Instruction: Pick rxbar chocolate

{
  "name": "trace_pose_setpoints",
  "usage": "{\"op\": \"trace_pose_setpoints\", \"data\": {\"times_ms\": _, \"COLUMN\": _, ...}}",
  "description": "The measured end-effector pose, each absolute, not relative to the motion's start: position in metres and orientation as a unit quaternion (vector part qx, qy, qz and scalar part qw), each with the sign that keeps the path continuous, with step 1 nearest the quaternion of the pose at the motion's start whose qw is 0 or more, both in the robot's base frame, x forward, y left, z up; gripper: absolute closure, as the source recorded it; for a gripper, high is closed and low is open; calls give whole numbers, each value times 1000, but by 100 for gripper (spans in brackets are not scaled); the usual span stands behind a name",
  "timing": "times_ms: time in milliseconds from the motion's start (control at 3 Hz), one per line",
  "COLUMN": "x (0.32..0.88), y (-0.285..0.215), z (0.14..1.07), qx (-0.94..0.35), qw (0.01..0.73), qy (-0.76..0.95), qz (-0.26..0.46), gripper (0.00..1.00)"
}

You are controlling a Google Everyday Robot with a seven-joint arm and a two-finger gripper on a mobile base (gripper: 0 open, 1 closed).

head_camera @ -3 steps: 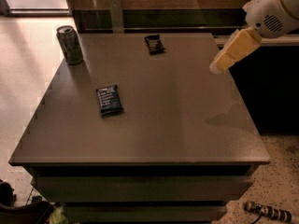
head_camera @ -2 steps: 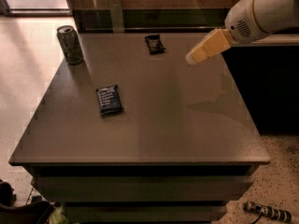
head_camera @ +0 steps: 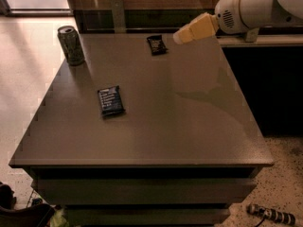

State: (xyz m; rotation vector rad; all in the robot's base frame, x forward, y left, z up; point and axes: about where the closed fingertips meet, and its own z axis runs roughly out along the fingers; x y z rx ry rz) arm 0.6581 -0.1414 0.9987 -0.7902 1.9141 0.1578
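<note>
I will next move my gripper to the black-brown rxbar chocolate near the table's far edge and close it on the wrapper's middle [head_camera: 157, 45].
The rxbar chocolate [head_camera: 156, 44] is a small black-brown wrapper lying flat near the far edge of the grey table [head_camera: 156, 126], about the middle. My gripper [head_camera: 179, 38] reaches in from the upper right on a white arm; its pale cream tip hangs above the table just right of the bar, a little apart from it. Nothing is held in it. A dark blue bar wrapper with white text [head_camera: 111, 100] lies nearer, left of centre.
A grey drink can [head_camera: 71, 45] stands upright at the far left corner of the table. A glass or dark panel runs behind the far edge. A dark cabinet sits to the right, speckled floor below.
My arm has swung left and toward the far edge. The gripper tip moved from over the right side of the table to just beside the black-brown bar. The bars and can have not moved.
</note>
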Motion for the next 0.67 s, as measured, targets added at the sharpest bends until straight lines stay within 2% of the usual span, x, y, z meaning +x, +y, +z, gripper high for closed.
{"op": "trace_pose_setpoints", "data": {"times_ms": 333, "x": 660, "y": -140, "z": 999, "qx": -324, "qw": 509, "qy": 795, "qz": 63, "gripper": 0}}
{"op": "trace_pose_setpoints", "data": {"times_ms": 667, "x": 702, "y": -121, "z": 985, "qx": -306, "qw": 522, "qy": 794, "qz": 60, "gripper": 0}}
